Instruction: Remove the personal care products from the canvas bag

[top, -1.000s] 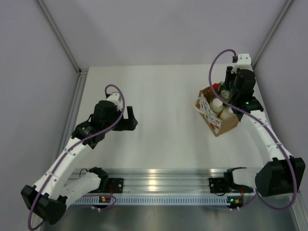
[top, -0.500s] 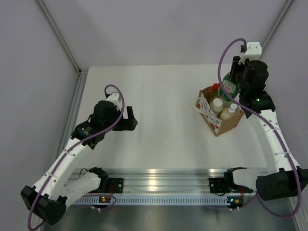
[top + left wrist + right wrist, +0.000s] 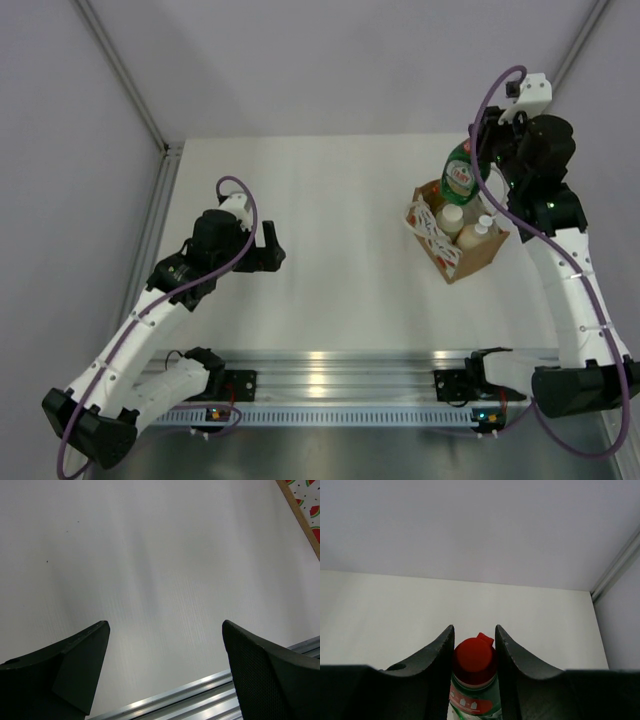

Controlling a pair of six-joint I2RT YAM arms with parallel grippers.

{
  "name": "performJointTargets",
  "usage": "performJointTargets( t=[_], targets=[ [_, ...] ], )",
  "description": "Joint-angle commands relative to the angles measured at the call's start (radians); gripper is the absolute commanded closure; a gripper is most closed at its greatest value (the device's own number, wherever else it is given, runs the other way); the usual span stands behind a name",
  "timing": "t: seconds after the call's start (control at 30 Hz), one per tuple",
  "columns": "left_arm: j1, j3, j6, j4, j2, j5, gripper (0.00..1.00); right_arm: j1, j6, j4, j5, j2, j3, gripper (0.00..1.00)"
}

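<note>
The green bottle will go upright on the white table (image 3: 329, 229) between my left gripper and the canvas bag, and I need to stand it there with my right gripper.
My right gripper (image 3: 484, 160) is shut on the green bottle (image 3: 461, 172) and holds it in the air above the canvas bag (image 3: 474, 260) at the right of the table. In the right wrist view the fingers (image 3: 439, 652) clamp its red cap (image 3: 473, 657). The tan bag with white rope handles (image 3: 432, 232) still holds the cream cylinder with white lid (image 3: 451, 218) and the peach pump bottle (image 3: 478, 232). The slim yellow bottle is hidden. My left gripper (image 3: 268, 246) is open and empty at the middle left, far from the bag.
The table (image 3: 340, 260) is white, with grey walls on three sides. An aluminium rail (image 3: 340, 375) runs along the near edge and also shows in the left wrist view (image 3: 200, 692). A watermelon-print edge (image 3: 305, 505) shows at that view's top right.
My right gripper has risen from inside the bag with the green bottle, lifting it clear above the bag and a little toward the back. The left arm has not moved.
</note>
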Motion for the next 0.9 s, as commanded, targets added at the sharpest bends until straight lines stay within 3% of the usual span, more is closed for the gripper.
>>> performJointTargets(
  t=[0.0,0.37,0.87],
  targets=[
    [-0.003,-0.002,0.018,0.055,-0.02,0.01,0.02,-0.009,0.074,0.125,-0.131,0.013,0.127,1.0],
    [-0.005,-0.004,0.02,0.056,-0.025,0.0,0.02,0.04,0.154,0.213,-0.272,0.125,0.201,1.0],
    [-0.003,-0.004,0.02,0.055,-0.02,-0.017,0.02,0.316,-0.035,0.316,-0.194,0.31,0.25,1.0]
  ],
)
